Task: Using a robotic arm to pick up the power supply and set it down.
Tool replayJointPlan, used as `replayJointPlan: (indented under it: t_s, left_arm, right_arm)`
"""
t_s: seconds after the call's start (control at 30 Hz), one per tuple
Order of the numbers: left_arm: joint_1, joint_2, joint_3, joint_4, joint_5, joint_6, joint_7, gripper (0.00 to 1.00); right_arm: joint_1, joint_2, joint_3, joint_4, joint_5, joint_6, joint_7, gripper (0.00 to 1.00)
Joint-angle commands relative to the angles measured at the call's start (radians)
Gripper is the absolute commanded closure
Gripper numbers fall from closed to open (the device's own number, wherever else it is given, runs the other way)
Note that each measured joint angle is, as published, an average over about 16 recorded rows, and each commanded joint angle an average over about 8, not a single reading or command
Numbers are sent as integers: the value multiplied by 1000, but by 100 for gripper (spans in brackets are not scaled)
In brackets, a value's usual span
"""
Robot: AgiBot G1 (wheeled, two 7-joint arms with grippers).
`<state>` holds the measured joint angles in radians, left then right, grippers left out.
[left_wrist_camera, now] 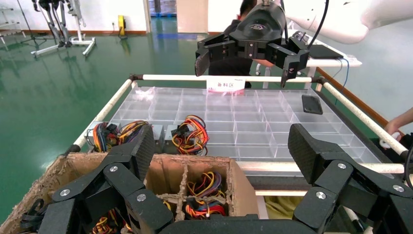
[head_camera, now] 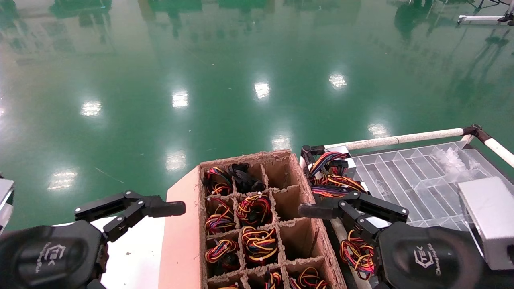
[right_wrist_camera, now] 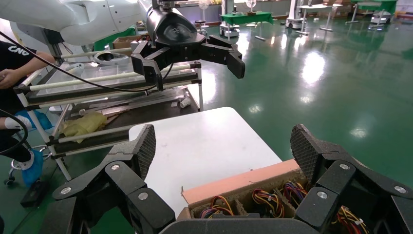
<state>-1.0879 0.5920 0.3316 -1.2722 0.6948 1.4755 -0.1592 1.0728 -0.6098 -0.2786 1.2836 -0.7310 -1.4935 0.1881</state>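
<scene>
The power supply sits in the cardboard box's near corner cell, on the clear tray's side. Next, my right gripper closes on the wire bundle (head_camera: pixel 308 278) of the power supply there.
Several power supplies stand in the cells of a cardboard box (head_camera: pixel 295 180), showing as red, yellow and black wire bundles (head_camera: pixel 253 208) (right_wrist_camera: pixel 269 199). Three more power supplies (head_camera: pixel 331 178) (left_wrist_camera: pixel 187 134), grey boxes with wire bundles, rest at the near corner of the clear tray (head_camera: pixel 421 180). My left gripper (head_camera: pixel 154 214) (left_wrist_camera: pixel 219 151) hangs open beside the box's left wall, holding nothing. My right gripper (head_camera: pixel 321 214) (right_wrist_camera: pixel 221 151) is open at the box's right wall, also holding nothing. Each wrist view shows the other arm's gripper farther off, open.
The box sits on a white table (head_camera: pixel 136 249) (right_wrist_camera: pixel 204 141). White rails (head_camera: pixel 397 139) frame the tray cart. A dark flat object (left_wrist_camera: pixel 311 104) lies in one tray cell. The arm's grey block (head_camera: pixel 486 216) is at the right. A person (right_wrist_camera: pixel 14 73) sits beyond the table.
</scene>
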Motion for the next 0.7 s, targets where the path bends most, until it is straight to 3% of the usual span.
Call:
replayJointPlan:
  t_s: [0.03,0.17,0.7]
  left_arm:
    - [0,0,0,0,0,0,0,93]
    - [0,0,0,0,0,0,0,100]
    - [0,0,0,0,0,0,0,100]
  right_arm:
    - [0,0,0,0,0,0,0,0]
    - [0,0,0,0,0,0,0,0]
    - [0,0,0,0,0,0,0,0]
